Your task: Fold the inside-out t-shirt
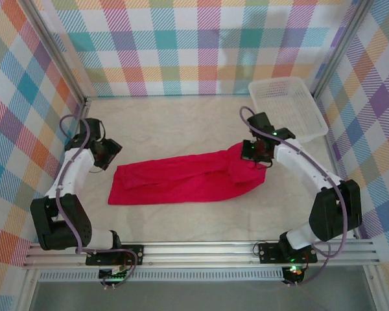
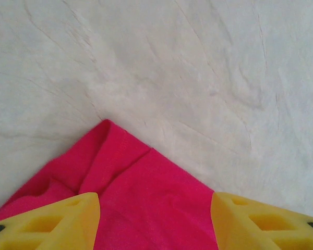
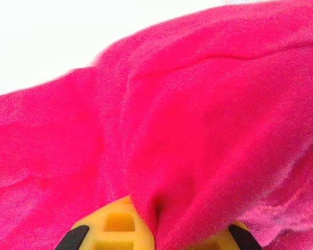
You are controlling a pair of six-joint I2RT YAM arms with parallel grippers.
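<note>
Next, I release the t-shirt's fold with my right gripper on top of the t-shirt's end (image 1: 135, 176) nearest my left gripper.
The inside-out t-shirt (image 1: 181, 181) is bright red and lies stretched left to right across the middle of the table. My left gripper (image 1: 110, 155) is at the shirt's left end. In the left wrist view the left gripper (image 2: 155, 202) stands open, its yellow fingers (image 2: 68, 221) on either side of a corner of the t-shirt (image 2: 141, 182), not closed on it. My right gripper (image 1: 256, 152) is at the shirt's right end, where the cloth bunches upward. In the right wrist view the right gripper (image 3: 156, 226) is shut on a fold of the t-shirt (image 3: 198, 104), which drapes over its yellow fingers (image 3: 112, 226).
A white plastic basket (image 1: 288, 107) stands at the back right corner, just behind the right arm. Plaid walls (image 1: 181, 45) close the table on three sides. A metal rail (image 1: 201, 249) runs along the near edge. Pale bare tabletop (image 1: 181, 123) lies behind the shirt.
</note>
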